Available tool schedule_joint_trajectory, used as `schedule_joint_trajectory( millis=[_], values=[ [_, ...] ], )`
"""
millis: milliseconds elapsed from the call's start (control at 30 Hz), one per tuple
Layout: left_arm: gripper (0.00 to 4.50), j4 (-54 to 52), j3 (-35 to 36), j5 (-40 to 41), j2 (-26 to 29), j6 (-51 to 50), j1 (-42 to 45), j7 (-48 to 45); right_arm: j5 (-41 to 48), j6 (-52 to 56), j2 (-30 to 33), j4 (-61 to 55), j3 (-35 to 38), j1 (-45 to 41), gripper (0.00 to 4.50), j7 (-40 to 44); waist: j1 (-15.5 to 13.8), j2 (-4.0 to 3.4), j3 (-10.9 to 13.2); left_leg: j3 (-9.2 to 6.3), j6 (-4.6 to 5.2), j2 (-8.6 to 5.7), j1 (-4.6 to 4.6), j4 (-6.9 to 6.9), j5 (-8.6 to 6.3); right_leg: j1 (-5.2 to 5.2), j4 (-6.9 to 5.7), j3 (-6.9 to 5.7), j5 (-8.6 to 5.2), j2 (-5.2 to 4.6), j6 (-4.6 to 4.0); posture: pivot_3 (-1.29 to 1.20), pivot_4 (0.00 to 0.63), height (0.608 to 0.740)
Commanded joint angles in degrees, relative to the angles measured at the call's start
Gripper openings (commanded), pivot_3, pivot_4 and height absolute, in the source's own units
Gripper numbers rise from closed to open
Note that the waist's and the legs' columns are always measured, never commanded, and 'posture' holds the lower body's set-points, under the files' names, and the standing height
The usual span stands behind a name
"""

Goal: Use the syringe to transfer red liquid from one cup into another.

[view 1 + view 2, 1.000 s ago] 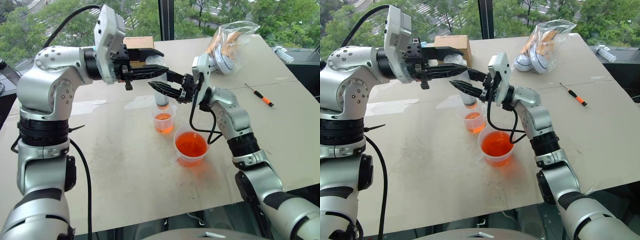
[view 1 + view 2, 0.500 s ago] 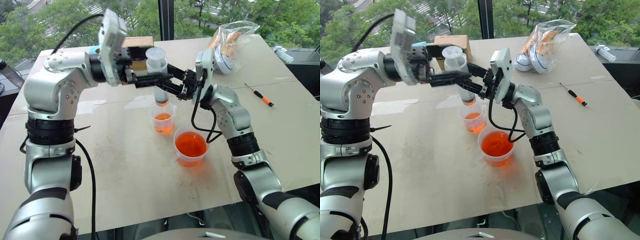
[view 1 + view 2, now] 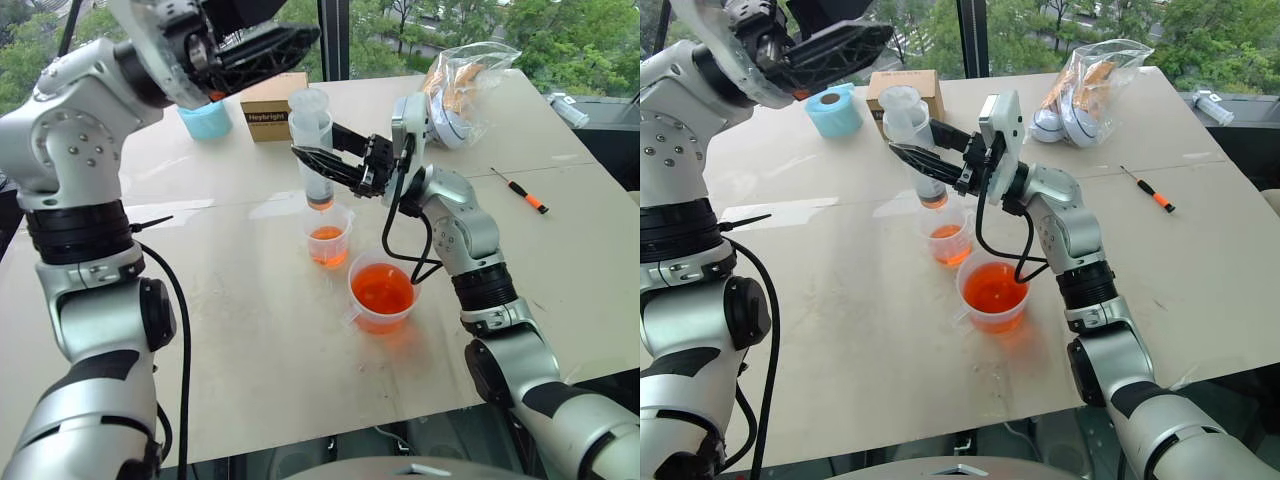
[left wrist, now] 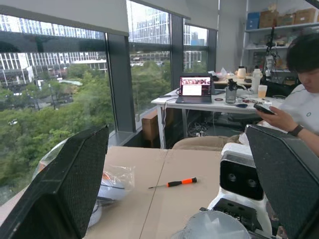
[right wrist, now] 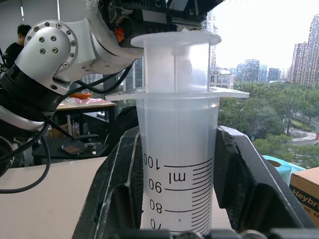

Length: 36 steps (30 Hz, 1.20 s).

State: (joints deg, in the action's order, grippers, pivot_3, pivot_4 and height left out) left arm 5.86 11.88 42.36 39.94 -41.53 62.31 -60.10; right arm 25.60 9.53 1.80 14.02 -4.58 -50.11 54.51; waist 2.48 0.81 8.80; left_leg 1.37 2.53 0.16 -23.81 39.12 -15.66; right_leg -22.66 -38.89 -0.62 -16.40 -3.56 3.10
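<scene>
The lower part [image 3: 319, 192] of the clear syringe, below my right gripper's fingers and just above the smaller cup, will be gripped by my left gripper as I close it there.
The clear syringe [image 3: 310, 115] stands upright with its white plunger pushed in and its orange-tinted tip just above the smaller cup [image 3: 327, 240]. That cup holds some red liquid [image 3: 326, 246]. My right gripper [image 3: 312, 157] is shut on the syringe's barrel, and the right wrist view shows the graduated barrel [image 5: 177, 164] squeezed between its fingers [image 5: 119, 199]. The larger handled cup [image 3: 381, 292] sits nearer, with red liquid in it. My left gripper [image 3: 290, 25] is open, up high and left of the syringe, touching nothing.
An orange-handled screwdriver [image 3: 521, 190] lies to the right. At the back are a plastic bag [image 3: 465, 80], a cardboard box [image 3: 272, 105] and a blue roll [image 3: 833, 110]. A person [image 4: 304, 99] sits at a desk beyond the table.
My left gripper has let go of the plunger top, opened wide and risen well above the syringe. The right gripper still holds the syringe over the smaller cup.
</scene>
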Motion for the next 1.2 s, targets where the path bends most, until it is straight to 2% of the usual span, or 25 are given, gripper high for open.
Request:
schedule_joint_trajectory(
  millis=[33, 367, 667, 933, 1033, 1200],
  values=[
    [4.43, -0.48, -2.04, -2.99, 1.27, 2.41, -0.96, -0.74, 0.64, -1.44, -0.56, -2.30, 0.44, -1.35, 1.44, -0.11, 0.01, 0.00, 0.00, 0.00, 0.00, 0.00, 0.00, 0.00, 0.00, 0.00, 0.00, 0.00, 0.00, 0.00, 0.00, 0.00, 0.150, 0.740],
    [4.43, -1.09, -12.49, -14.97, 3.22, 9.86, -6.99, -3.78, 0.56, -1.33, -0.73, -2.41, 0.68, -1.24, 1.44, 0.04, 0.03, 0.00, 0.00, 0.01, -0.01, -0.01, 0.00, -0.03, 0.00, -0.01, 0.01, 0.01, 0.00, 0.00, 0.00, 0.00, 0.150, 0.740],
    [4.43, -0.78, -12.11, -15.33, 3.23, 10.21, -6.44, -3.93, 0.62, -1.51, -1.39, -2.52, 0.53, -0.97, 1.44, -0.22, 0.01, 0.00, 0.00, 0.01, 0.00, -0.01, 0.00, -0.03, 0.00, -0.01, 0.01, 0.01, 0.00, 0.00, 0.00, 0.00, 0.150, 0.740],
    [4.43, -1.73, -5.79, -7.67, 2.55, 4.17, -2.90, -3.62, 0.86, -1.44, -1.15, -2.58, 0.54, -0.82, 1.44, -0.10, 0.08, 0.00, 0.00, 0.01, 0.00, 0.00, 0.00, -0.03, 0.00, -0.02, 0.00, 0.01, 0.00, 0.00, 0.00, 0.00, 0.150, 0.740],
    [4.43, -0.35, -3.25, -7.57, 0.99, 5.04, -1.63, 0.80, 1.06, -1.28, -1.13, -2.54, 0.50, -0.86, 1.44, -0.16, -0.01, 0.00, 0.00, 0.00, 0.00, 0.00, 0.00, -0.03, 0.00, -0.01, 0.01, 0.00, 0.00, 0.00, 0.00, 0.00, 0.150, 0.740],
    [4.43, 0.96, 3.89, -1.15, 0.32, 2.11, 1.82, 3.75, 1.97, 0.07, -1.27, -3.50, 0.73, -0.83, 1.44, -0.58, 0.03, 0.00, 0.01, -0.01, 0.00, 0.00, -0.01, -0.01, 0.00, -0.01, 0.01, 0.00, 0.00, -0.01, 0.00, 0.00, 0.150, 0.740]
  ],
)
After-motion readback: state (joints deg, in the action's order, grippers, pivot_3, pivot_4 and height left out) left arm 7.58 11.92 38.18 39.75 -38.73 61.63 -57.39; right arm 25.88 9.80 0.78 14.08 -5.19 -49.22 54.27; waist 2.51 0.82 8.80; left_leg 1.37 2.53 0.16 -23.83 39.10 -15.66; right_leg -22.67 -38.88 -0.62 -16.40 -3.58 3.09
